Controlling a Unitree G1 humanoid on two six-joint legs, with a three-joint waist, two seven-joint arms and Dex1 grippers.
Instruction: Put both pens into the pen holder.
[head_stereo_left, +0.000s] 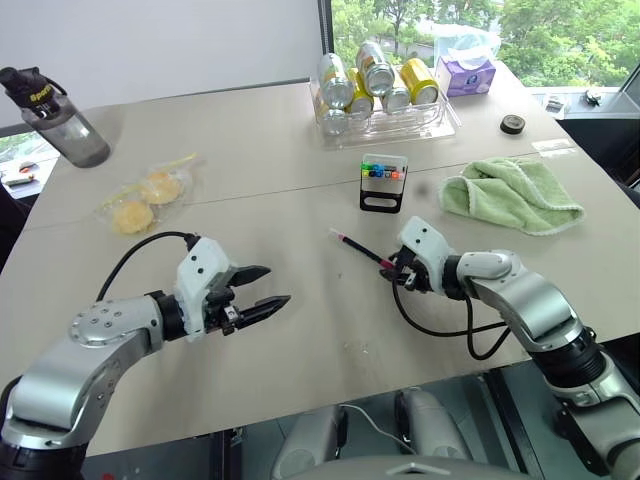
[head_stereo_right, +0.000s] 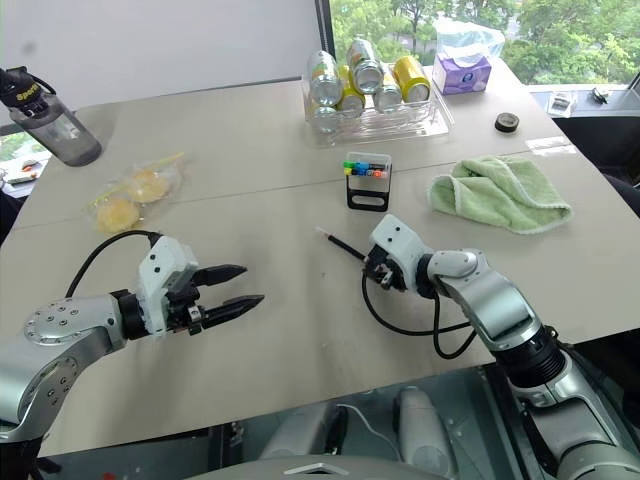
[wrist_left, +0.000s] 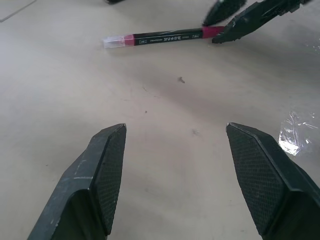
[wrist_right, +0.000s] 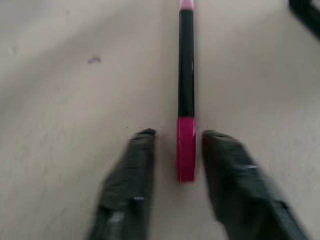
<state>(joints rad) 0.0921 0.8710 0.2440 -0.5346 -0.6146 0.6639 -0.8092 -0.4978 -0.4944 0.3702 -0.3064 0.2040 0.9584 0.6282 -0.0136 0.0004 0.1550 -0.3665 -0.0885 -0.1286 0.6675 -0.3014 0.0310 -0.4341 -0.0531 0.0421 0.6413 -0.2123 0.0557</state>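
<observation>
My left gripper is to close on the pink band (head_stereo_left: 342, 236) (wrist_left: 131, 40) of the black pen, next to the pen's clear end, away from my right gripper.
A black pen (head_stereo_left: 360, 248) with a pink cap and tip lies flat on the table in front of the pen holder (head_stereo_left: 382, 185), a small black stand with coloured marker caps in its white top. My right gripper (head_stereo_left: 398, 270) is low at the pen's near end, its fingers (wrist_right: 145, 165) drawn in on either side of the pink end (wrist_right: 186, 150). My left gripper (head_stereo_left: 268, 287) hovers open over bare table to the left, with nothing between its fingers (wrist_left: 107, 170); the pen (wrist_left: 165, 37) lies some way beyond them.
A clear tray of drink cans (head_stereo_left: 385, 110) stands behind the holder. A green cloth (head_stereo_left: 515, 195) lies at the right, a tissue pack (head_stereo_left: 465, 75) and a black disc (head_stereo_left: 513, 124) at the back right. A water bottle (head_stereo_left: 60, 120) and a yellow bag (head_stereo_left: 145, 195) are at the left.
</observation>
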